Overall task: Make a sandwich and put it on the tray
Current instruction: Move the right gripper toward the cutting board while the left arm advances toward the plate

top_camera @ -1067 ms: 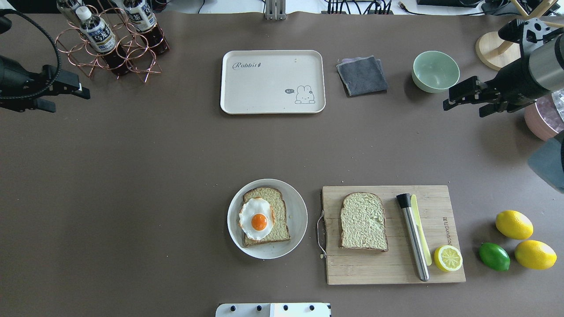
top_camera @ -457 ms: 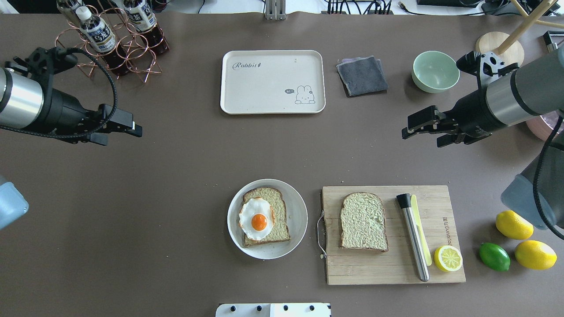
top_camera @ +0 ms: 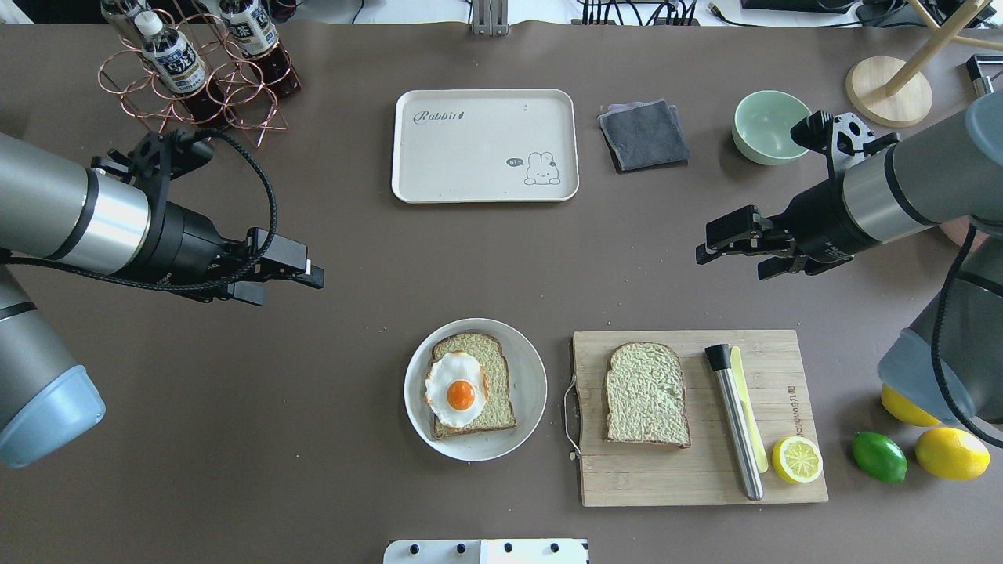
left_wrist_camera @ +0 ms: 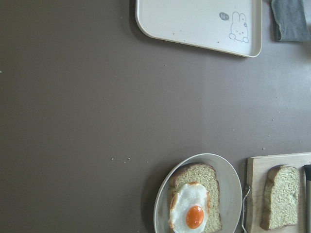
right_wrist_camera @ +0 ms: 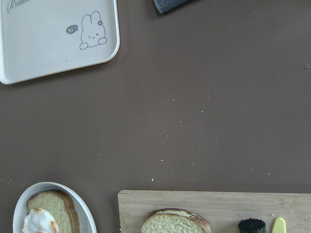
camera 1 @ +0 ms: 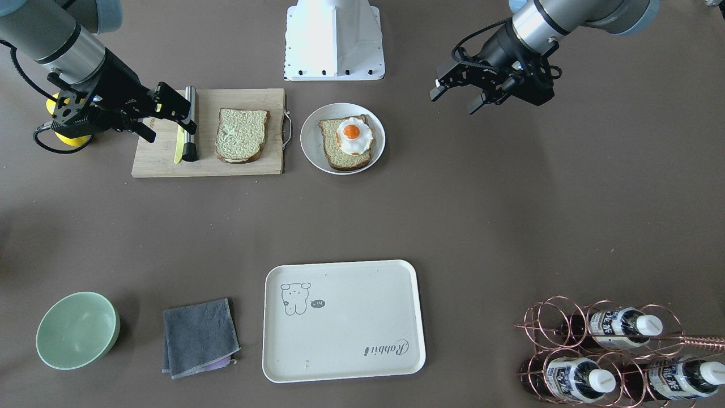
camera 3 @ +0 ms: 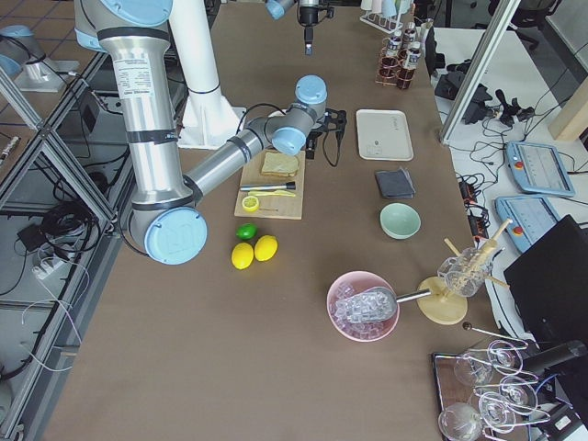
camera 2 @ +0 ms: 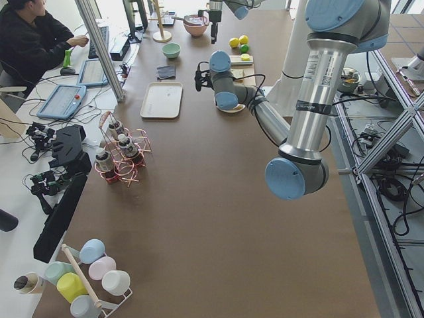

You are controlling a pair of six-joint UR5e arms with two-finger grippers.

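Note:
Next, I close my right gripper on the bare bread slice on the cutting board, at its crust edge (camera 1: 219, 130) facing the metal tool.
One bread slice (top_camera: 494, 368) lies on a round white plate (top_camera: 533, 392) with a fried egg (top_camera: 456, 388) on top of it. The second bread slice (top_camera: 646, 394) lies bare on the wooden cutting board (top_camera: 689, 478). The cream tray (top_camera: 470, 157) sits empty at the far middle; it also shows in the front view (camera 1: 351, 334). My left gripper (top_camera: 291, 286) is open and empty, above the table left of the plate. My right gripper (top_camera: 729, 262) is open and empty, above the table just beyond the board's far right part.
A metal tool (top_camera: 735, 423), a yellow knife and a lemon half (top_camera: 797, 459) lie on the board's right side. A lime (top_camera: 879, 456) and lemons lie to its right. A green bowl (top_camera: 774, 125), a grey cloth (top_camera: 643, 134) and a bottle rack (top_camera: 196, 70) stand at the far side.
Both arms have swung in from the table's sides toward the middle and nearer the food. The left gripper moved right, the right gripper moved left. Nothing on the table moved.

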